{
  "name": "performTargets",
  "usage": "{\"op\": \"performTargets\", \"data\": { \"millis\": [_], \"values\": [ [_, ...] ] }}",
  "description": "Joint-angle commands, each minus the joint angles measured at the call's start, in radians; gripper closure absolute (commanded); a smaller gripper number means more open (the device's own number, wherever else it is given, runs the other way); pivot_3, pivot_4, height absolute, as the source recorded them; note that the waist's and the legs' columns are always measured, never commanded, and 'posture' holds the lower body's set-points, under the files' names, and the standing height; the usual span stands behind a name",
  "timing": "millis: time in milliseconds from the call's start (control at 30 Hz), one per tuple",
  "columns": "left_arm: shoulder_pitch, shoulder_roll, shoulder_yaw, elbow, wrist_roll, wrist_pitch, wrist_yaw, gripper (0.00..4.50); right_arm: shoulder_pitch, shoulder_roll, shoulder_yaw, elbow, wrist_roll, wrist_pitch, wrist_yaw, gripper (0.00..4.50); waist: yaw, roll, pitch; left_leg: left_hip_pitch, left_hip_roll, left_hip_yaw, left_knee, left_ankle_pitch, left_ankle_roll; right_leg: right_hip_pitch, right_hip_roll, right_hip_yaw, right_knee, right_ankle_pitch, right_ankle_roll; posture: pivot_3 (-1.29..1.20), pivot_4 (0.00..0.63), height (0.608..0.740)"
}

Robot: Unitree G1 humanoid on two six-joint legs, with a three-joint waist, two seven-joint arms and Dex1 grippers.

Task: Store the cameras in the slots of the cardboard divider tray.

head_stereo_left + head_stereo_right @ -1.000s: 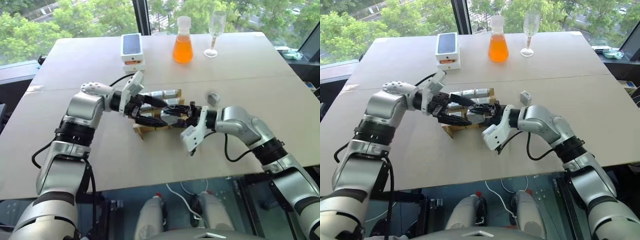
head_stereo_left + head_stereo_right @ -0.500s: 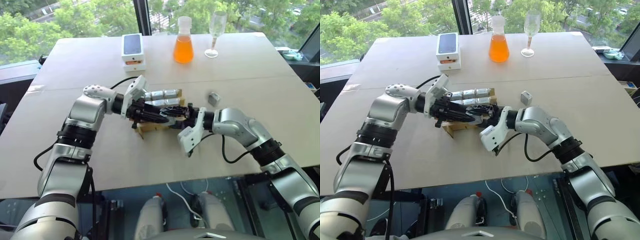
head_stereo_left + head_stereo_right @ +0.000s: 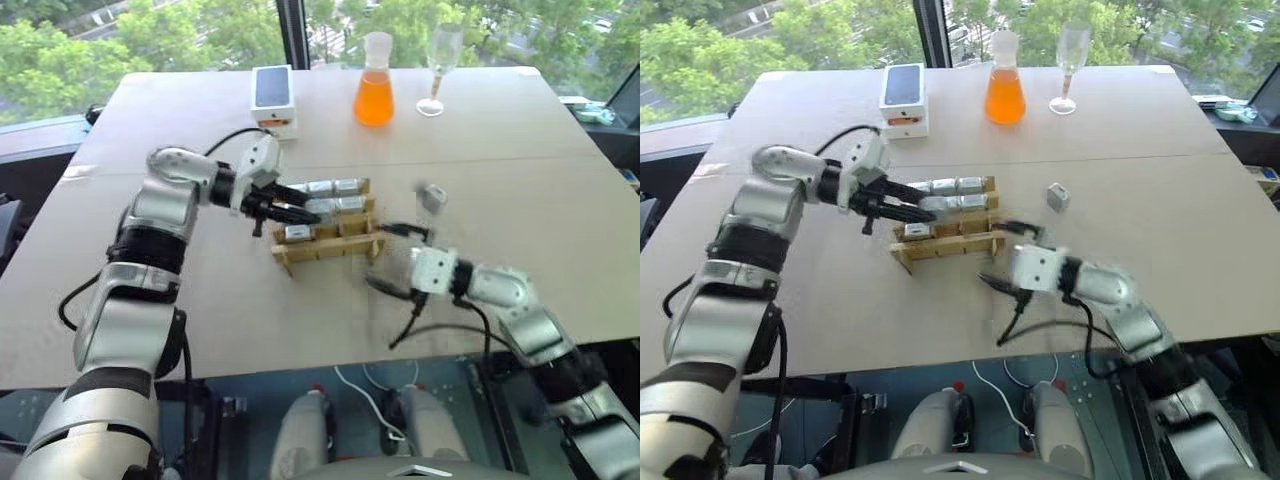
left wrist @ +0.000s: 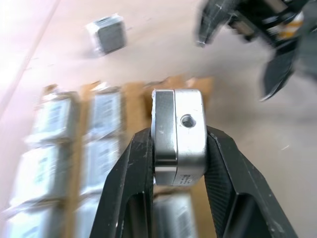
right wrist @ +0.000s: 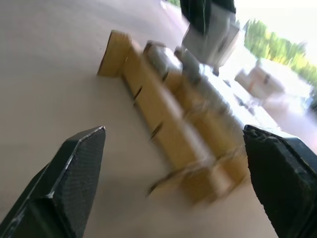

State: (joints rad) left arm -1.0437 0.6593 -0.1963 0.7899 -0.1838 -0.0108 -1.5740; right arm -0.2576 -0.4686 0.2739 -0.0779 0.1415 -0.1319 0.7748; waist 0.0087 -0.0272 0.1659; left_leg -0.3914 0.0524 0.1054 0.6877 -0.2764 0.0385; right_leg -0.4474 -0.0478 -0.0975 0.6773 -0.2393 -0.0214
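Observation:
I need to grip the sides of the loose camera (image 3: 432,199) on the table, apart from the cardboard divider tray, with my right gripper.
The cardboard divider tray (image 3: 330,246) lies mid-table with several silver cameras (image 3: 335,187) standing in its slots. My left gripper (image 3: 300,212) hovers at the tray's left end, shut on one camera (image 4: 178,119) that sits squarely between its black fingers (image 4: 136,168). One more camera (image 3: 432,197) lies loose on the table to the right of the tray. My right gripper (image 3: 393,260) is open and empty, just off the tray's near right corner, its fingers (image 5: 74,178) spread wide toward the tray (image 5: 168,124).
At the table's far side stand a white phone box (image 3: 272,95), an orange flask (image 3: 373,95) and a wine glass (image 3: 437,60). The table (image 3: 500,150) has bare surface right of the loose camera and in front of the tray.
My left gripper has shut on a camera and shifted slightly left. The right gripper has let go, opened wide and pulled back from the tray toward the near edge.

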Motion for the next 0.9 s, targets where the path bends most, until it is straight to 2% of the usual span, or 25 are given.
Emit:
{"op": "performTargets", "data": {
  "millis": [33,200,333,700,900],
  "values": [
    [-0.065,-0.019,0.017,0.130,0.044,-0.131,-0.012,3.67,0.091,0.011,-0.117,-0.146,0.192,0.171,-0.029,0.09,0.000,0.000,0.000,0.000,0.000,0.000,0.000,0.000,0.000,0.000,0.000,0.000,0.000,0.000,0.000,0.00,0.150,0.740],
    [-0.095,-0.056,0.029,0.224,0.068,-0.194,-0.022,3.67,0.251,0.032,-0.216,-0.197,0.303,0.163,-0.015,0.09,0.004,-0.001,0.000,0.000,0.000,-0.002,0.000,0.000,0.000,0.000,0.002,-0.001,0.000,0.000,0.000,0.00,0.150,0.740],
    [-0.097,-0.083,0.023,0.267,0.089,-0.231,-0.038,3.67,0.396,0.053,-0.281,-0.209,0.317,-0.004,0.045,0.09,0.005,-0.002,0.001,-0.002,0.000,-0.003,0.000,0.000,0.000,0.000,0.001,-0.002,-0.001,0.000,0.001,0.00,0.150,0.740],
    [-0.105,-0.119,0.019,0.312,0.123,-0.277,-0.040,3.67,0.424,0.061,-0.286,-0.182,0.366,-0.085,0.162,0.09,0.004,-0.003,0.001,0.000,0.000,-0.003,0.001,0.000,0.001,0.000,0.003,-0.002,0.001,0.000,0.001,0.00,0.150,0.740],
    [-0.098,-0.121,0.027,0.333,0.141,-0.261,-0.018,3.67,0.407,0.068,-0.294,-0.163,0.369,-0.087,0.166,0.09,0.003,-0.003,0.001,-0.001,0.000,-0.003,0.001,0.000,0.001,0.000,0.002,-0.002,0.000,0.000,0.001,0.00,0.150,0.740]
  ]
}}
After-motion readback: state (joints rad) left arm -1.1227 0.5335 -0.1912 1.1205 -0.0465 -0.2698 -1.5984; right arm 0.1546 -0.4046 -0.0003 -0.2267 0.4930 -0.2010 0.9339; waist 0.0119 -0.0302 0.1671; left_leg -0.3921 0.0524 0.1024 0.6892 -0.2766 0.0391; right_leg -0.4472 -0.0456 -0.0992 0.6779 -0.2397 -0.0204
